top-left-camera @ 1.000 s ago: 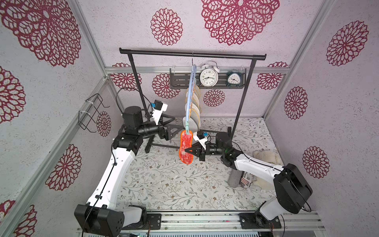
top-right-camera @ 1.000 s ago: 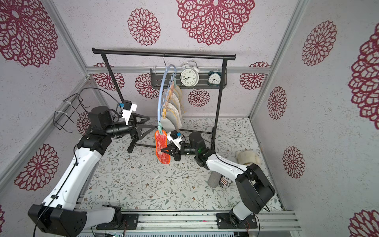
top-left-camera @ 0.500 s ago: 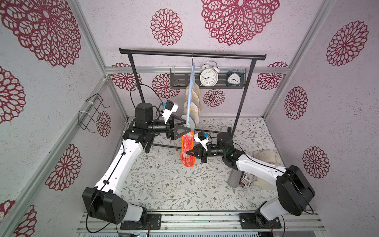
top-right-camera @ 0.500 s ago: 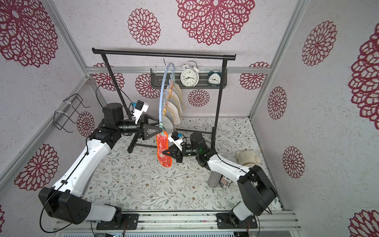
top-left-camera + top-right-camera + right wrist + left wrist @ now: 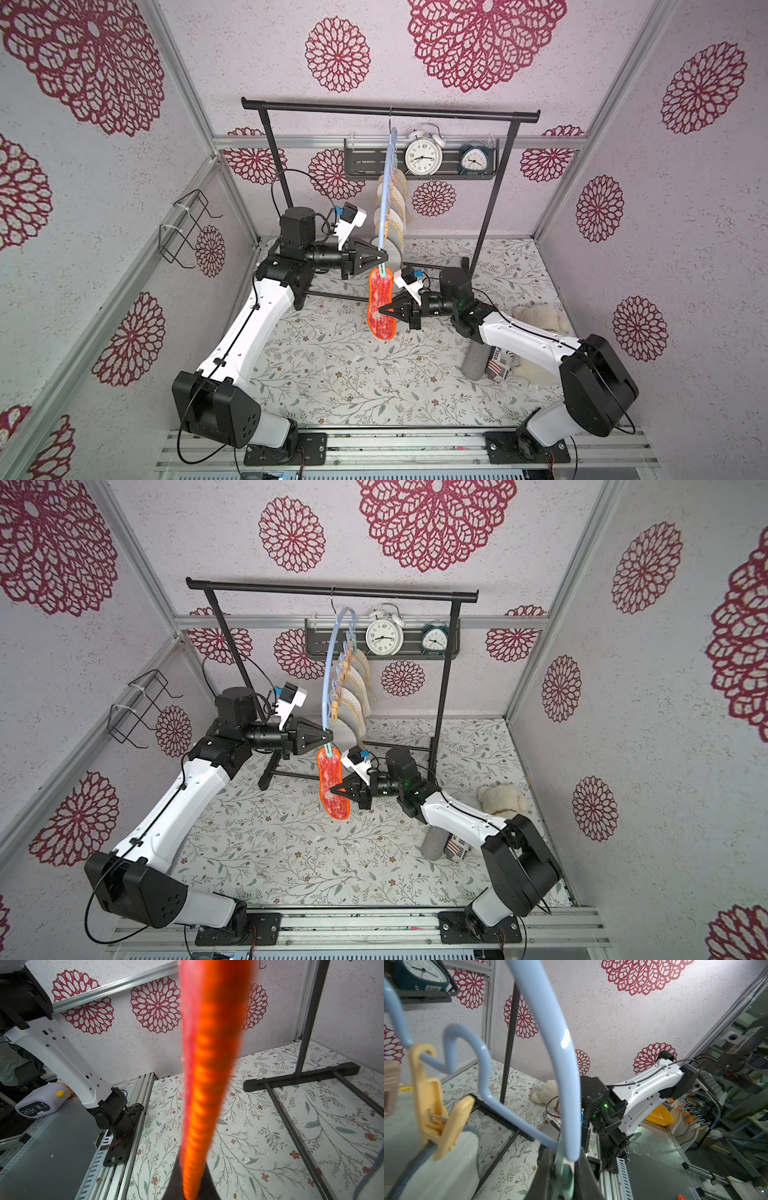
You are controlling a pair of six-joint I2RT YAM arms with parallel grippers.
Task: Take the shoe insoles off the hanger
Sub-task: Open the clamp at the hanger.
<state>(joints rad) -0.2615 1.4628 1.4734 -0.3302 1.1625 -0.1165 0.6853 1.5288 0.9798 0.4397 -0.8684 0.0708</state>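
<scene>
I am going to use my right gripper for the orange insole, which hangs from a mint clothespin now. I need to let go of it on the floral table (image 5: 290, 353) beside the arm of my left gripper.
The pale blue hanger (image 5: 388, 183) hangs edge-on from the black rack; its arch shows in a top view (image 5: 328, 667) and close up in the left wrist view (image 5: 560, 1043). Several beige and mustard shoe insoles (image 5: 353, 696) are clipped along it. The orange-red gel insole (image 5: 380, 303) (image 5: 332, 787) hangs from a mint clothespin (image 5: 330, 750) at the hanger's near end. My left gripper (image 5: 385, 257) (image 5: 563, 1176) is shut on that mint clothespin (image 5: 566, 1174). My right gripper (image 5: 380, 309) (image 5: 192, 1184) is shut on the orange insole (image 5: 205, 1064) at mid-length.
The black garment rack (image 5: 390, 110) spans the back, with its feet on the floral table. Two clocks (image 5: 422, 157) stand on a wall shelf. A grey felt roll (image 5: 476, 361) and a plush toy (image 5: 536, 324) lie at the right. A wire bracket (image 5: 183, 228) hangs on the left wall.
My left arm swung right to the hanger's near end and its gripper went from open to shut on the mint clothespin. The right gripper kept its grip on the orange insole.
</scene>
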